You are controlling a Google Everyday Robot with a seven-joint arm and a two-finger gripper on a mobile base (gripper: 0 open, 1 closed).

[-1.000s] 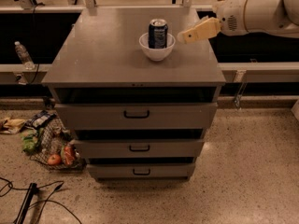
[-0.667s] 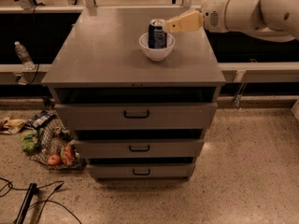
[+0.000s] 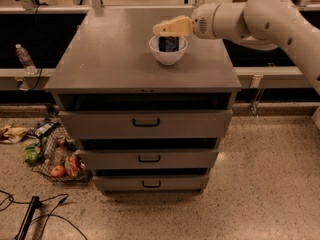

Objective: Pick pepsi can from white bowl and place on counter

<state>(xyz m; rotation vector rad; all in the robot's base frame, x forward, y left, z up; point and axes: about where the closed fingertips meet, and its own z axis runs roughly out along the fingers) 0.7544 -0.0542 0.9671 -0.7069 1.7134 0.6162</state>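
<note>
Next, my gripper grabs the pepsi can's upper body [image 3: 169, 38], just above the dark blue part that shows in the white bowl.
The pepsi can [image 3: 169, 44] stands upright in the white bowl [image 3: 168, 57], only its dark blue lower body showing. The bowl sits on the grey counter [image 3: 110, 59], right of centre towards the back. My gripper [image 3: 167, 29] reaches in from the right on the cream arm [image 3: 260, 14] and sits right over the can's top, hiding the silver lid. Whether it touches the can I cannot tell.
Three drawers with black handles [image 3: 146, 122] sit below the counter, and the top one stands slightly out. A clear plastic bottle [image 3: 24, 58] stands on the ledge at left. A net bag of produce [image 3: 56, 160] and cables [image 3: 35, 215] lie on the floor at left.
My gripper has moved left from beside the bowl's right side to directly over the can's top. The can and bowl have not moved.
</note>
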